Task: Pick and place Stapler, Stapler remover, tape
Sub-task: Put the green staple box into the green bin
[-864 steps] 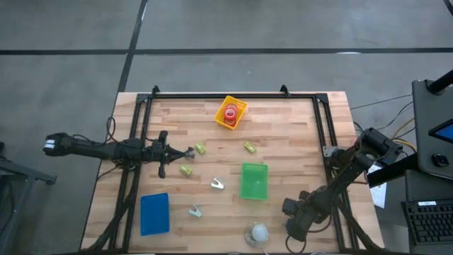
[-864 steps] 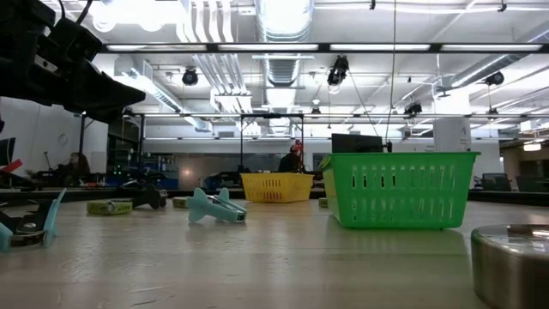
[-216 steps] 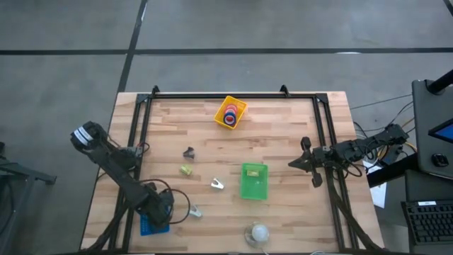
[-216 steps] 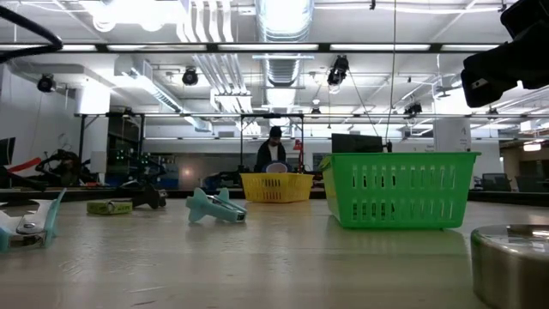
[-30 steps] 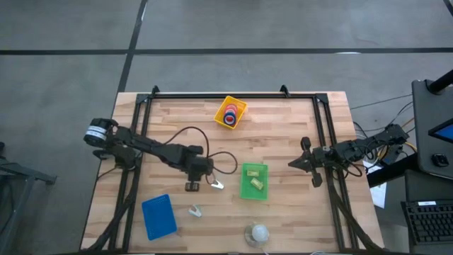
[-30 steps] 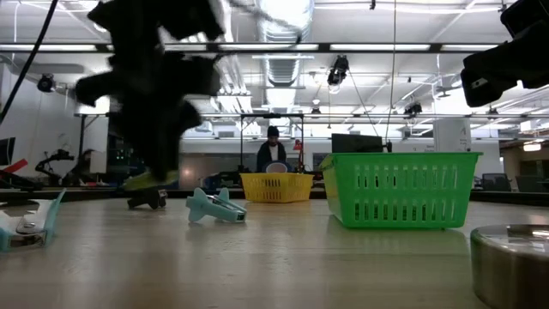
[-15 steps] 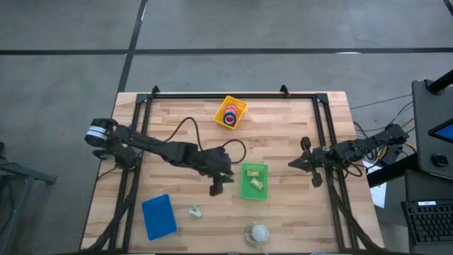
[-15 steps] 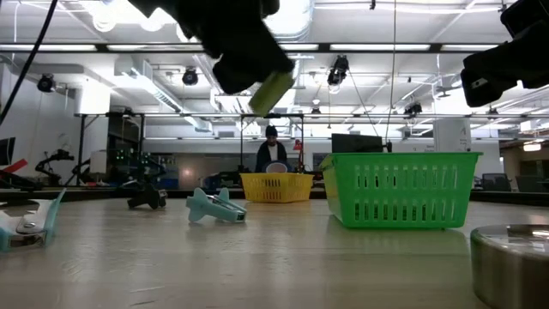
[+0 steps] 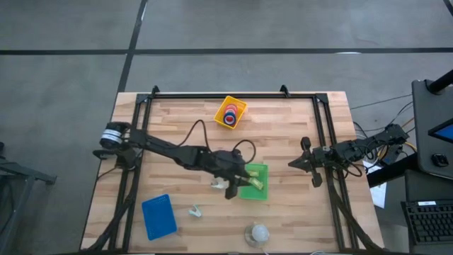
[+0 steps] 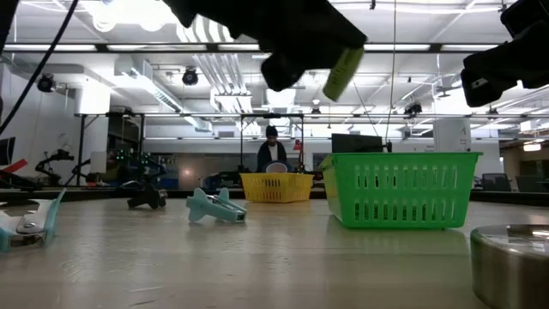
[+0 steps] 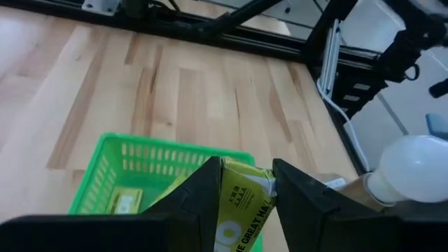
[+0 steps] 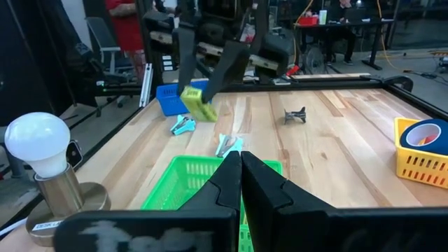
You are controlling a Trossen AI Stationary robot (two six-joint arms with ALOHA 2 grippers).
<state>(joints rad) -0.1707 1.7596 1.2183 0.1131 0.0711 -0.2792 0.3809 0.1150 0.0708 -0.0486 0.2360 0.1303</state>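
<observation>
Next, I let go of the yellow-green staple box with my left gripper inside the green basket (image 9: 256,190), toward the side that faces the light bulb. The staple box is now high over the basket's rim.
My left gripper (image 9: 238,178) hovers over the left rim of the green basket (image 9: 264,170), shut on a yellow-green staple box. The low view shows that staple box high above the table. A second yellow-green staple box lies inside the basket. Red and dark blue tape rolls (image 9: 230,112) sit in the yellow bin (image 9: 241,106) near the far edge. Teal staple removers (image 9: 195,210) (image 10: 214,209) lie on the wood; a dark one (image 12: 297,114) sits farther left. My right gripper (image 9: 296,164) is shut and waits at the right side, touching nothing. My left gripper pinches the yellow-green staple box by its two long sides (image 11: 225,183) between the two fingers (image 11: 203,199). The fingers come from the table's left, slanting down, and lie along the staple box. Its printed end sticks out past the fingertips. It is lifted clear, tilted, above the green basket's left rim (image 11: 112,143).
A blue bin (image 9: 158,216) stands near the front left. A light bulb on a metal base (image 9: 257,232) stands at the near edge, in front of the green basket. A black frame (image 9: 219,95) runs around the table. A person (image 10: 272,154) stands far behind it.
My left gripper has travelled from the table's middle left toward the right, reaching the green basket's left rim. It has carried the yellow-green staple box from near table height to well above the basket. The right arm has stayed still.
</observation>
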